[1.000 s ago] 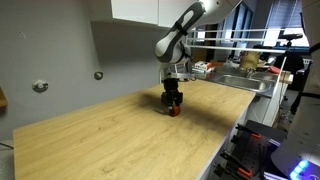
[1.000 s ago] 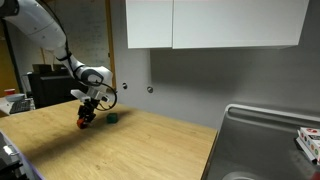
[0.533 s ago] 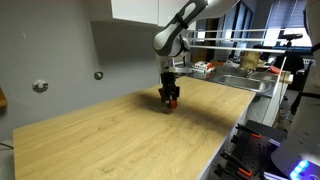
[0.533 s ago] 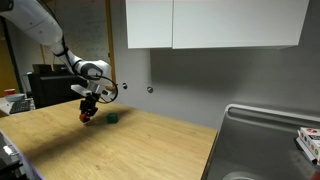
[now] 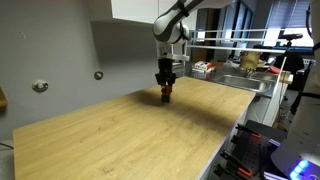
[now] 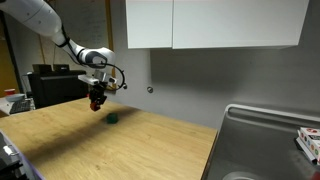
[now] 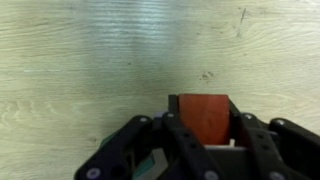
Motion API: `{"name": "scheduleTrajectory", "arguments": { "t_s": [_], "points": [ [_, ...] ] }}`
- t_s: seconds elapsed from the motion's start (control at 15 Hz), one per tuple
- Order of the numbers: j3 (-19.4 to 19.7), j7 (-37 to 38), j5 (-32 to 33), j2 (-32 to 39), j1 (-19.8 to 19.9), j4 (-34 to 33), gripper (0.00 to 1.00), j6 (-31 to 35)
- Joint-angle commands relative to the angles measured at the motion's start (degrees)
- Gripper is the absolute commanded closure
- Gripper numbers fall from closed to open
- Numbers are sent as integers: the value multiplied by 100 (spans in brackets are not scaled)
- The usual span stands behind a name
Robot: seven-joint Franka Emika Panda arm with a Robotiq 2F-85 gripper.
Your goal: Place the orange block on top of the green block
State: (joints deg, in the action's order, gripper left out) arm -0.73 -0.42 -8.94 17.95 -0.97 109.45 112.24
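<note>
Next, I let go of the orange block on top of the green block [image 5: 167, 92] [image 7: 142, 147], which stands on the table near the grey wall.
My gripper [image 6: 96, 101] is shut on the orange block [image 6: 96, 105], a tiny orange-red cube, and holds it clear above the wooden table [image 6: 150, 150]. The green block [image 6: 112, 117], a tiny dark green cube, sits on the table just right of and below the gripper. In the exterior view from the table's end, the gripper [image 5: 166, 93] hangs with the orange block [image 5: 166, 98] at its tips, and the green block shows just below it. The wrist view shows the orange block [image 7: 203, 117] between the black fingers [image 7: 203, 135], with bare wood below it and parts of the green block in sight at the lower left.
A metal sink [image 6: 262, 135] lies at the table's far end, also seen in an exterior view [image 5: 246, 83]. White wall cabinets [image 6: 215, 22] hang above. The grey wall [image 5: 70, 70] runs behind the table. The table's front edge [image 5: 215, 150] drops off near equipment.
My gripper has risen from just above the table and moved toward the green block, carrying the orange block. The green block has not moved.
</note>
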Motion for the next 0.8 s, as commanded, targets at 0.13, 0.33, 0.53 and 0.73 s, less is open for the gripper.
{"name": "scheduleTrajectory", "arguments": {
  "t_s": [0.13,0.33,0.53,0.73],
  "points": [
    [147,-39,151,292,245,-724,82,-367],
    [212,-60,162,496,358,-1027,82,-460],
    [242,-68,175,770,430,-1335,82,-594],
    [219,-86,146,1057,471,-1584,82,-703]
  ]
}}
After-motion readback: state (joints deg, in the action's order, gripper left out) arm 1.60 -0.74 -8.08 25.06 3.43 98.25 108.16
